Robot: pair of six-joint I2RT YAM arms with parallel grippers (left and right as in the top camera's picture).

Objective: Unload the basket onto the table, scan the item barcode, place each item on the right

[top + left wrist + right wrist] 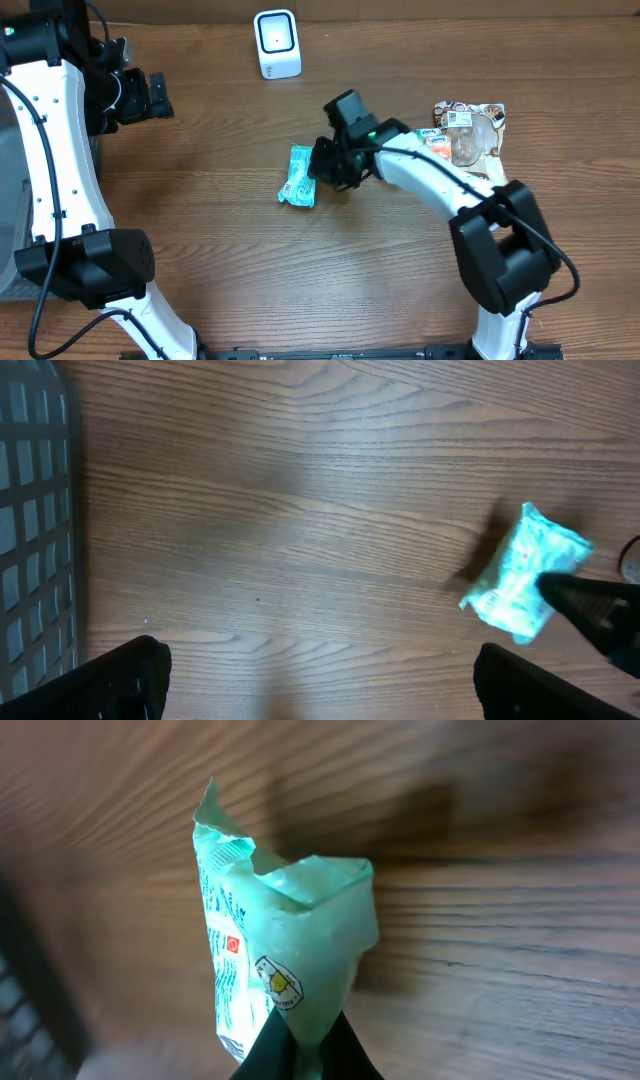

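Note:
I pinch the teal packet partway along its side edge with my right gripper, so I should release and regrip nearer the crimped end (302, 150) before lifting to scan.
A small teal snack packet (298, 176) sits mid-table, pinched at its right edge by my right gripper (322, 170). In the right wrist view the packet (285, 940) stands up from the shut fingertips (262, 1055), its crimped end pointing away. The left wrist view shows the same packet (520, 572) at the right, with the right gripper's dark finger touching it. My left gripper (150, 95) hovers at the far left of the table, wide open with nothing between its fingers (125, 678). A white barcode scanner (277, 43) stands at the back centre.
Another snack bag with a brown and white print (468, 132) lies at the right, partly under the right arm. A grey mesh basket (35, 530) sits at the table's left edge.

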